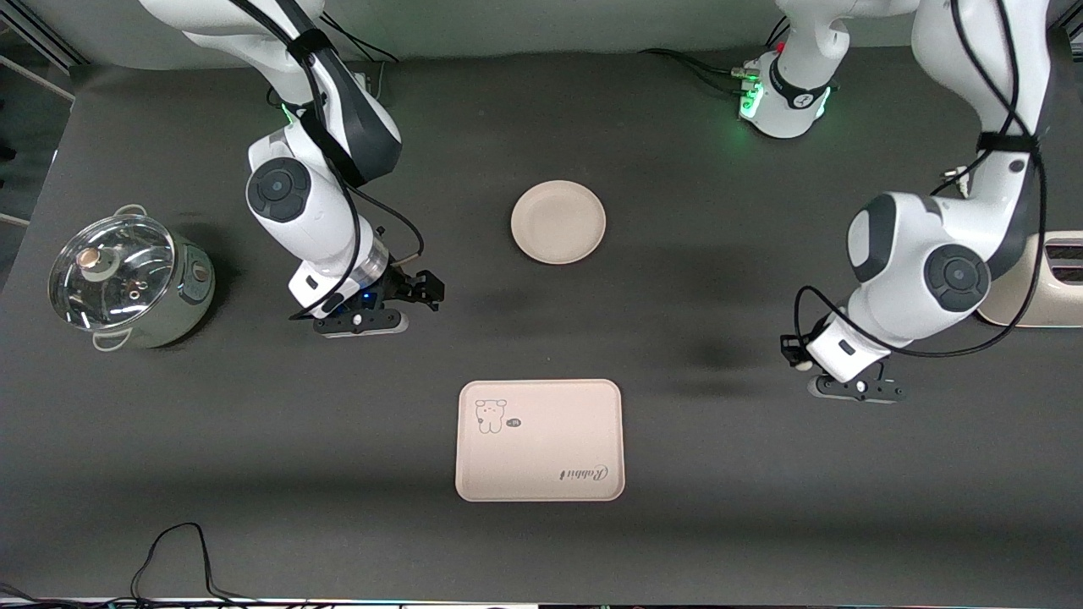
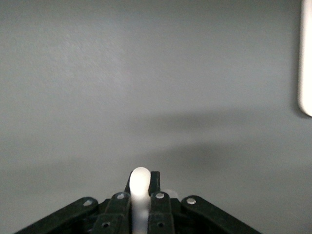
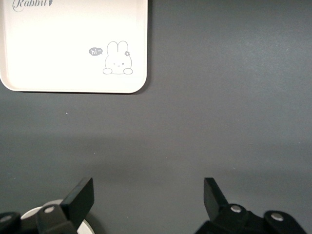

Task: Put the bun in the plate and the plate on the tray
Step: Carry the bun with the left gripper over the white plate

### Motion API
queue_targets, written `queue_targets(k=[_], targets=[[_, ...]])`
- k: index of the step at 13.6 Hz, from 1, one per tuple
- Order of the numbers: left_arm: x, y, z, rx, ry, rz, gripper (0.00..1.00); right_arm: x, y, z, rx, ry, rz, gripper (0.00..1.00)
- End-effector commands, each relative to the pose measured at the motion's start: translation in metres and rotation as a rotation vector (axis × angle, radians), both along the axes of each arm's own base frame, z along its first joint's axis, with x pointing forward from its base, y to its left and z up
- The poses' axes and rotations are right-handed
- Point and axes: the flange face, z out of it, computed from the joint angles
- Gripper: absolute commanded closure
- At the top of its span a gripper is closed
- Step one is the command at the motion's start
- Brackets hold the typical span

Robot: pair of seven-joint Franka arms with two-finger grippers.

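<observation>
My left gripper has the bun. It will release the bun near the middle of the round cream plate [image 1: 563, 222] on the dark table.
The round cream plate [image 1: 558, 222] lies bare on the dark table, midway between the arms. The rectangular tray [image 1: 540, 440] with the drawing and "Rabbit" lettering lies nearer to the front camera than the plate; it also shows in the right wrist view [image 3: 73, 46]. My left gripper [image 1: 794, 353] is over bare table toward the left arm's end, shut on a slim white piece with a rounded end, held edge-on between the fingers. My right gripper [image 1: 430, 289] is open and empty [image 3: 148, 195] over bare table toward the right arm's end, beside the plate and tray.
A pale green pot with a glass lid [image 1: 127, 281] stands at the right arm's end. A cream appliance [image 1: 1049, 283] stands at the left arm's end. A black cable [image 1: 178, 558] lies by the table's front edge. A cream edge [image 2: 306, 58] shows in the left wrist view.
</observation>
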Motion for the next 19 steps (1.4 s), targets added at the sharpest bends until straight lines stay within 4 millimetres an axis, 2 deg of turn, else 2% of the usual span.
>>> queue_targets(k=[1,2,3,6,7,8,9,10,11,13,15,16,18,19], targets=[[-0.025,-0.048,0.078,0.001,0.062,0.048,0.96,-0.004,0.0,0.003,0.01,-0.017,-0.009,0.0],[-0.042,-0.072,0.1,0.003,0.06,0.071,0.96,-0.004,0.0,0.003,0.01,-0.017,-0.009,0.0],[-0.062,-0.104,0.111,0.004,0.062,0.102,0.96,-0.004,0.0,0.003,0.01,-0.017,-0.009,0.0],[-0.116,-0.198,0.111,-0.013,0.107,0.19,0.96,-0.004,0.0,0.003,0.011,-0.019,-0.009,0.0],[-0.133,-0.221,0.104,-0.005,0.123,0.211,0.96,-0.004,0.0,0.003,0.011,-0.019,-0.009,0.0],[-0.151,-0.244,0.093,-0.005,0.127,0.219,0.92,-0.004,0.0,0.003,0.011,-0.019,-0.009,0.0],[-0.175,-0.267,0.072,-0.004,0.125,0.229,0.97,-0.004,0.0,0.003,0.011,-0.019,-0.009,0.0],[-0.2,-0.291,0.055,-0.017,0.116,0.245,0.97,-0.004,0.0,0.003,0.011,-0.019,-0.006,0.0],[-0.224,-0.309,0.036,-0.017,0.117,0.253,0.93,-0.005,0.0,0.0,0.008,-0.015,-0.006,0.0],[-0.259,-0.34,0.004,-0.017,0.139,0.24,0.9,-0.006,0.0,-0.003,0.014,-0.027,-0.006,0.0],[-0.277,-0.358,-0.033,0.0,0.146,0.209,0.87,-0.011,0.013,-0.007,0.021,-0.039,0.015,0.0],[-0.286,-0.367,-0.052,0.002,0.142,0.225,0.87,-0.012,0.017,-0.015,0.022,-0.037,0.02,0.0],[-0.292,-0.371,-0.086,0.013,0.107,0.232,0.87,-0.023,0.029,-0.032,0.033,-0.055,0.038,0.0],[-0.294,-0.373,-0.101,0.005,0.105,0.24,0.87,-0.028,0.029,-0.042,0.039,-0.067,0.037,0.0]])
